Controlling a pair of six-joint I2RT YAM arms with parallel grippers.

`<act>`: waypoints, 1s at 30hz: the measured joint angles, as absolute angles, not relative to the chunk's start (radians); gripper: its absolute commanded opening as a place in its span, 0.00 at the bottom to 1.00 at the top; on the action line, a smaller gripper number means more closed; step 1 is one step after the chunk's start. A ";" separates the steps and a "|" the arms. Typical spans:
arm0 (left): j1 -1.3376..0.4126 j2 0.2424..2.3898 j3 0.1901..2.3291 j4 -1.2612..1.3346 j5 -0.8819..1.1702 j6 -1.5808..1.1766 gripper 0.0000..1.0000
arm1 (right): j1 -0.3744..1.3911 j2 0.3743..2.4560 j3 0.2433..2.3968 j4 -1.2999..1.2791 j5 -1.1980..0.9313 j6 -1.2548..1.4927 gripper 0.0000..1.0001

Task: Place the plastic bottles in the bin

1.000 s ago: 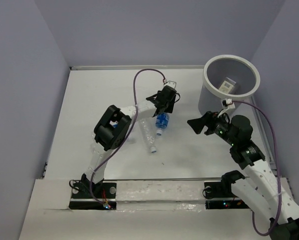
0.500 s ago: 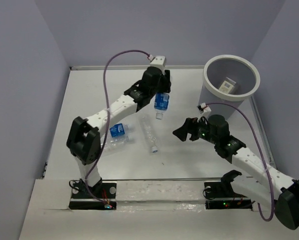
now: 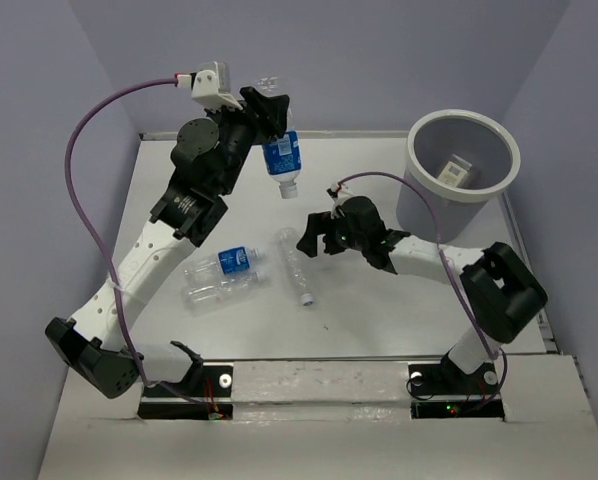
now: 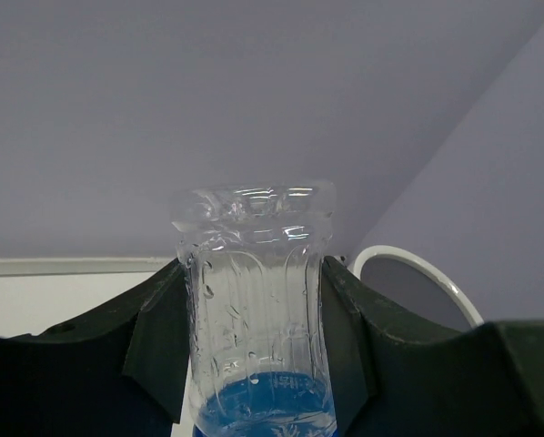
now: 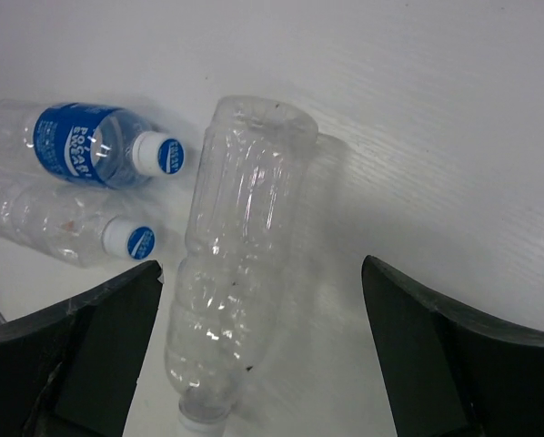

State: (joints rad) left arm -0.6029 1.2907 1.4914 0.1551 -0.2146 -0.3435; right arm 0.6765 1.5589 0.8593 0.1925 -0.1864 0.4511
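Observation:
The robot's right gripper needs to next close on the base half [image 3: 290,246] [image 5: 246,187] of the unlabelled clear bottle, at the end away from its cap.
My left gripper [image 3: 269,112] is shut on a clear blue-labelled bottle [image 3: 280,160], held high over the back of the table, cap down; its base fills the left wrist view [image 4: 254,300] between the fingers. My right gripper [image 3: 314,235] is open, low over an unlabelled clear bottle [image 3: 297,268] lying on the table; this bottle lies between the spread fingers in the right wrist view [image 5: 236,264]. Two more bottles lie at the left: one blue-labelled [image 3: 227,262] [image 5: 81,146], one clear [image 3: 214,293] [image 5: 63,228]. The grey bin [image 3: 426,195] with a white rim stands at the back right.
A whitish object [image 3: 453,170] lies inside the bin. Purple walls close the back and sides. The bin's rim [image 4: 408,264] shows to the right in the left wrist view.
My left arm has lifted the blue-labelled bottle up and toward the back left. My right arm has swung left, away from the bin, to over the unlabelled bottle.

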 measured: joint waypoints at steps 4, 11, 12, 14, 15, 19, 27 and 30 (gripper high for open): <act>-0.603 1.293 1.487 0.141 -0.196 -0.357 0.46 | 0.694 1.710 0.994 0.184 -0.180 0.436 0.96; -0.602 1.293 1.486 0.132 -0.148 -0.384 0.46 | 0.757 1.895 1.172 0.168 -0.179 0.422 0.82; -0.602 1.293 1.486 0.132 -0.138 -0.388 0.46 | 0.763 1.913 1.180 0.167 -0.179 0.422 0.77; -0.602 1.293 1.486 0.133 -0.125 -0.396 0.46 | 0.772 1.944 1.186 0.161 -0.175 0.426 0.66; -0.602 1.293 1.486 0.133 -0.118 -0.402 0.46 | 0.773 1.954 1.186 0.154 -0.162 0.431 0.53; -0.602 1.293 1.486 0.135 -0.099 -0.411 0.45 | 0.773 1.941 1.182 0.137 -0.109 0.434 0.41; -0.602 1.294 1.496 0.138 -0.053 -0.436 0.45 | 0.771 1.589 1.062 0.110 0.047 0.398 0.35; -0.603 1.306 1.521 0.150 -0.036 -0.456 0.45 | 0.764 1.388 1.035 0.097 0.125 0.358 0.34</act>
State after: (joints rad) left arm -0.6025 1.3056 1.5211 0.1497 -0.0360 -0.4557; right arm 0.7643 1.3884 1.0348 0.0967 0.1253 0.3576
